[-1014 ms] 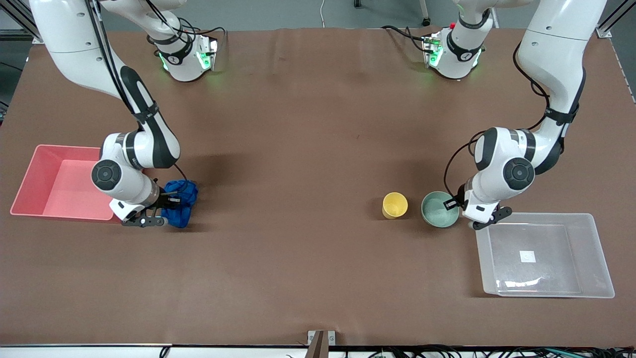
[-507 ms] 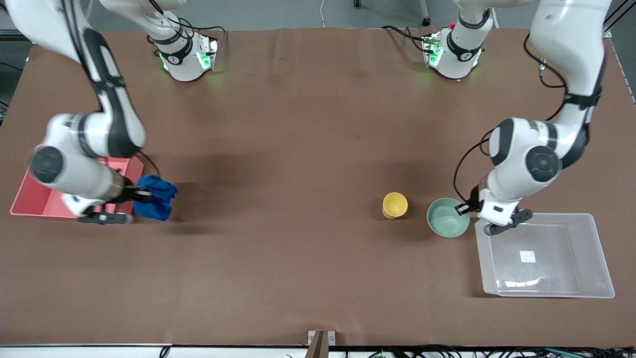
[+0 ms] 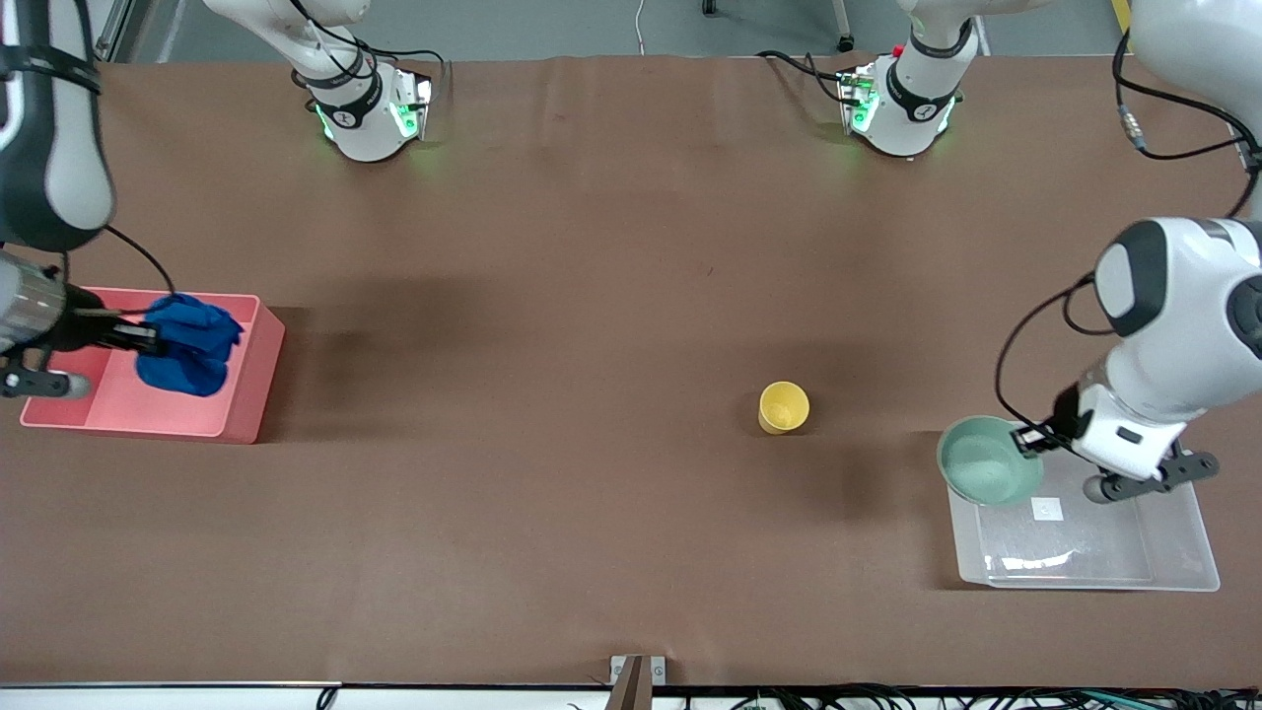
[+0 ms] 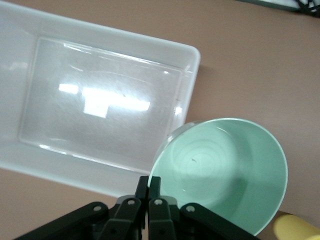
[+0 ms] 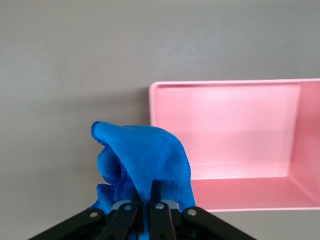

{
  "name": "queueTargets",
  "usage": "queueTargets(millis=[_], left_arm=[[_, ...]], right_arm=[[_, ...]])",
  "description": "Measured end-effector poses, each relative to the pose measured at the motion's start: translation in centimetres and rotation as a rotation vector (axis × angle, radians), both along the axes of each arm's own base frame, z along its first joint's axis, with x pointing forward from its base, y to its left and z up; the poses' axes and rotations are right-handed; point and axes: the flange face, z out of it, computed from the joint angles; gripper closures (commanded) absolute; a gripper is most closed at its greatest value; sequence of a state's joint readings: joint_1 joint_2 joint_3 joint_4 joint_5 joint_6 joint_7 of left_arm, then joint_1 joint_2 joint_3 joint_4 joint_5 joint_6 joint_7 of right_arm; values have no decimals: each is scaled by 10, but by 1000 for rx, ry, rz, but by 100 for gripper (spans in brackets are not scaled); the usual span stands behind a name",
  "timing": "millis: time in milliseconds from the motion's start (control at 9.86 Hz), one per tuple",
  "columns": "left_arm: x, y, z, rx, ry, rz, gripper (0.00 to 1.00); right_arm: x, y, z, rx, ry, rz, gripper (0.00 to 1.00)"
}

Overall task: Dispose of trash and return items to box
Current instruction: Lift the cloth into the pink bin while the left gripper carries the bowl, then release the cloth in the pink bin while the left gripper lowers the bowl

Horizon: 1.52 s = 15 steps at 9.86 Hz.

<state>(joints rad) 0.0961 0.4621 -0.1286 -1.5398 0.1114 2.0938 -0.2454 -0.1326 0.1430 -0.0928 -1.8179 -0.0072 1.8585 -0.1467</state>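
Observation:
My left gripper is to place the mint-green bowl. I will set it down inside the clear box's corner (image 3: pixel 1008 478) (image 4: pixel 132 141) nearest the yellow cup.
My right gripper (image 3: pixel 148 340) is shut on the bright blue wad of cloth (image 3: pixel 189 345) and holds it in the air over the pink bin (image 3: pixel 246 380); the wad also fills the right wrist view (image 5: pixel 145 160) beside the bin (image 5: pixel 225 145). My left gripper (image 3: pixel 1030 441) is shut on the rim of the mint-green bowl (image 3: pixel 989 473), held over the corner of the clear box (image 3: pixel 1173 562) nearest the yellow cup. In the left wrist view the bowl (image 4: pixel 225 165) overlaps the box's corner (image 4: pixel 192 55). The yellow cup (image 3: pixel 784 406) stands on the table, apart from both grippers.
The brown table (image 3: pixel 592 296) is bare but for the yellow cup between the pink bin at the right arm's end and the clear box at the left arm's end. The arm bases (image 3: pixel 365 108) stand at the table's edge farthest from the front camera.
My right gripper carried the blue wad from the table up over the pink bin. My left gripper lifted the green bowl away from the yellow cup to over the clear box's corner.

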Motion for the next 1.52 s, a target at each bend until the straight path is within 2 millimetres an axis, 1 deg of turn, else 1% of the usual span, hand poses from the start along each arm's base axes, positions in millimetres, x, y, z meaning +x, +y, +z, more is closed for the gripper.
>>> queueTargets(millis=[203, 304, 507, 609, 710, 913, 1014, 1116, 1217, 1319, 1420, 1522], left_arm=[[16, 47, -31, 8, 26, -73, 100], [20, 64, -46, 10, 37, -102, 100], [25, 85, -66, 7, 48, -111, 100], [25, 93, -77, 3, 60, -100, 100], [25, 97, -90, -2, 77, -95, 99], [24, 97, -114, -11, 108, -86, 99], [23, 96, -124, -16, 122, -82, 95], [22, 97, -134, -20, 135, -75, 84], [21, 99, -145, -27, 149, -68, 69], [19, 101, -154, -31, 160, -64, 33], [19, 103, -158, -33, 166, -61, 0], [20, 103, -156, -32, 161, -62, 0]], right_arm=[[-17, -44, -15, 16, 25, 1, 99], [-23, -57, -25, 19, 24, 0, 99], [-26, -64, -46, 10, -5, -4, 99], [-26, -65, -59, 5, -16, -5, 99], [-26, -65, -72, 0, -26, -4, 98], [-25, -67, -96, -3, -28, -7, 98], [-25, -71, -106, -5, -27, -13, 97], [-25, -76, -114, -6, -27, -20, 94], [-24, -79, -122, -9, -29, -23, 83], [-23, -80, -129, -9, -28, -23, 57], [-22, -79, -132, -10, -28, -22, 29], [-21, -80, -131, -11, -33, -22, 6]])
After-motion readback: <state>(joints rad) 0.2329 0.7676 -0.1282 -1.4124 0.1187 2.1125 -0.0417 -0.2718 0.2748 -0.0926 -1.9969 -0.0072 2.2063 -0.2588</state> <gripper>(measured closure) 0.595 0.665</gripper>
